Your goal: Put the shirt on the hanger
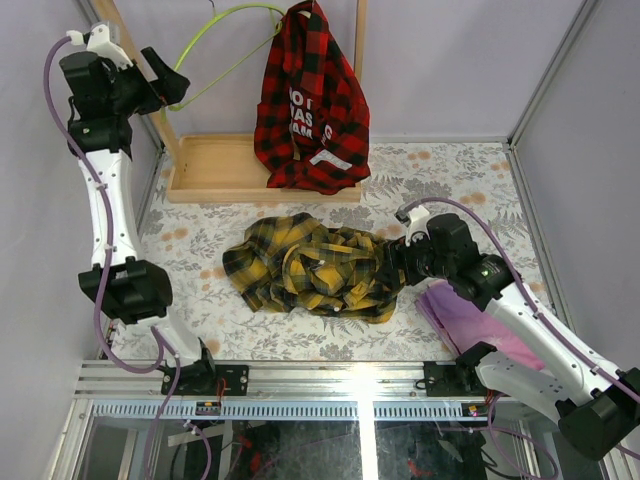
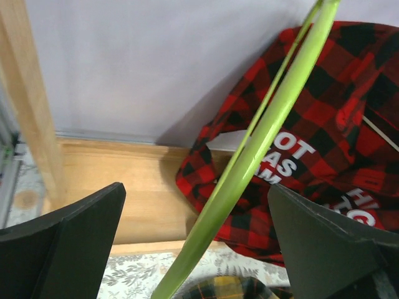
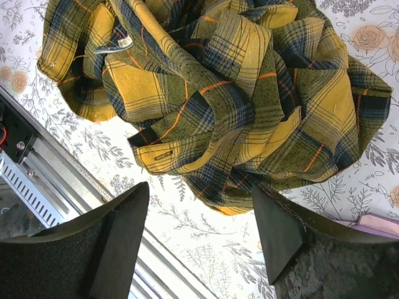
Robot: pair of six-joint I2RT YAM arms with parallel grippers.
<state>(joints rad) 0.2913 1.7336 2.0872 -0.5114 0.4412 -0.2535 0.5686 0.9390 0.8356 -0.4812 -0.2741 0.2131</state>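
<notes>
The middle of the sloping shoulder (image 1: 187, 55) (image 2: 246, 167) of the lime-green hanger, away from the red-and-black plaid shirt, will be gripped by my left gripper.
The yellow and dark plaid shirt (image 1: 310, 265) lies crumpled on the flowered table and fills the top of the right wrist view (image 3: 218, 93). The lime-green hanger (image 1: 215, 40) hangs at the wooden rack, top left. In the left wrist view its wire (image 2: 249, 162) runs diagonally between my fingers. My left gripper (image 1: 170, 85) (image 2: 196, 187) is open, with a jaw on each side of the wire and neither touching it. My right gripper (image 1: 392, 262) (image 3: 201, 187) is open and empty, at the shirt's right edge just above the table.
A red-and-black plaid shirt with white lettering (image 1: 310, 100) (image 2: 312, 143) hangs on the wooden rack (image 1: 215, 170) at the back. A purple cloth (image 1: 470, 320) lies under the right arm. The metal rail (image 1: 330, 380) marks the table's near edge.
</notes>
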